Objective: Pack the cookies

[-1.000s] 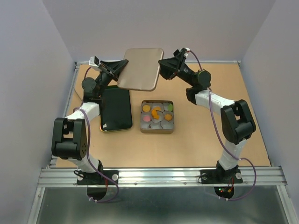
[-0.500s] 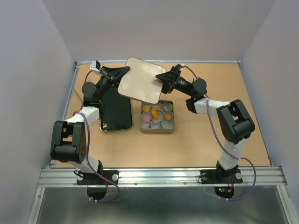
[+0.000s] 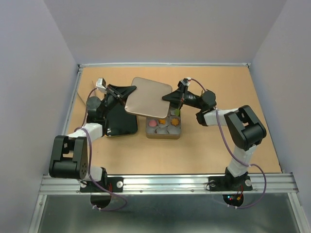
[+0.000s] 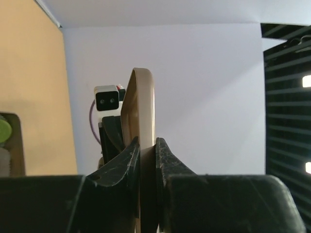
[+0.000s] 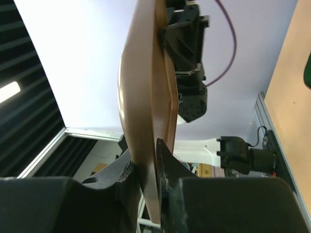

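Next, I release the tan metal lid with my right gripper on top of the open tin [image 3: 165,120], over the cookies. The lid now hangs above the tin's far half.
A tan metal lid [image 3: 148,97] hangs above the far half of the open tin [image 3: 164,134] and hides part of it. My left gripper [image 3: 130,90] is shut on the lid's left edge; in the left wrist view the lid [image 4: 141,116] stands edge-on between the jaws. My right gripper [image 3: 167,98] is shut on the lid's right edge, and the lid [image 5: 146,97] shows edge-on there too. Cookies show in the tin behind its near row of empty cups: a pink one [image 3: 151,123], two orange ones and a yellow-green one [image 3: 177,112]. A yellow-green cookie [image 4: 4,131] shows at the left wrist view's edge.
A black tray [image 3: 121,121] lies flat left of the tin, under my left arm. White paper cups [image 3: 162,127] sit in the tin among the cookies. Metal rails run along the table's left and far edges.
Both grippers have carried the lid toward me and lower, from the back of the table to above the tin; it now covers part of the tin's far half.
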Tool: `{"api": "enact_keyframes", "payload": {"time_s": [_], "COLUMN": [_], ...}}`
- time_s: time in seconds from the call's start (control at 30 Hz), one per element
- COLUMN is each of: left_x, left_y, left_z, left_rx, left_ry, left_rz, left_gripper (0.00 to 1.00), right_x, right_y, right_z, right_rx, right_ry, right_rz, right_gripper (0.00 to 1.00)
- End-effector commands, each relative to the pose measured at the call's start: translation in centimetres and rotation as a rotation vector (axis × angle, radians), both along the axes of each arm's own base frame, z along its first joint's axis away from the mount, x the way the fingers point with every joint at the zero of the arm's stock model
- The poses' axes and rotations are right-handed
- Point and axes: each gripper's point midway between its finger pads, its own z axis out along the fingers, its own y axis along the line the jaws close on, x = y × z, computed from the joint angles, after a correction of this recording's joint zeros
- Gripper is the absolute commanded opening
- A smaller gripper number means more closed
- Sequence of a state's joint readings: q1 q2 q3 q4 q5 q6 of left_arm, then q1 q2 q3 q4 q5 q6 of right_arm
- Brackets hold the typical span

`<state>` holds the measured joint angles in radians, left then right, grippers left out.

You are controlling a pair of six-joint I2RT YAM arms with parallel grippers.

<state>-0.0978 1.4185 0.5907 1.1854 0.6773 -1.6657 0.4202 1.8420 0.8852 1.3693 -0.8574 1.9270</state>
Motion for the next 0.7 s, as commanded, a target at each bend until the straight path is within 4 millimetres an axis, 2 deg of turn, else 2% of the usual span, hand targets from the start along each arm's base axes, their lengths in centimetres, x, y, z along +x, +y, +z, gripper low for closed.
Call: {"api": "enact_keyframes", "payload": {"time_s": [0.0,0.1,0.13,0.23,0.33,0.4,0.6,0.67], "left_x": [-10.2,-8.8,-9.0,-7.9,-7.2,-6.5,-5.7,-5.2], "left_y": [-1.3,-2.2,-2.5,-3.2,-3.5,-3.9,-4.8,-4.9], "left_z": [10.1,7.6,7.5,5.0,3.3,1.4,-1.4,-3.0], "left_rx": [0.148,0.233,0.268,0.342,0.377,0.410,0.456,0.495], "left_ry": [-0.857,-0.756,-0.778,-0.693,-0.641,-0.586,-0.521,-0.482], "left_rz": [-0.012,-0.015,-0.005,-0.020,-0.028,-0.041,-0.060,-0.065], "left_gripper": [0.09,0.15,0.23,0.43,0.57,0.67,0.71,0.71], "right_x": [-3.1,-2.9,-2.9,-2.6,-2.6,-2.3,-2.1,-1.7], "right_y": [-1.2,-1.2,-1.1,-1.4,-1.9,-2.6,-3.6,-4.0], "right_z": [2.3,1.4,0.9,0.0,-0.9,-1.8,-3.4,-3.9], "right_rx": [0.078,0.058,0.051,0.031,0.009,-0.009,-0.048,-0.057], "right_ry": [-0.179,-0.160,-0.151,-0.142,-0.132,-0.114,-0.099,-0.095], "right_rz": [0.056,0.068,0.073,0.079,0.082,0.070,0.082,0.077], "right_gripper": [0.06,0.05,0.05,0.05,0.04,0.04,0.01,0.01]}}
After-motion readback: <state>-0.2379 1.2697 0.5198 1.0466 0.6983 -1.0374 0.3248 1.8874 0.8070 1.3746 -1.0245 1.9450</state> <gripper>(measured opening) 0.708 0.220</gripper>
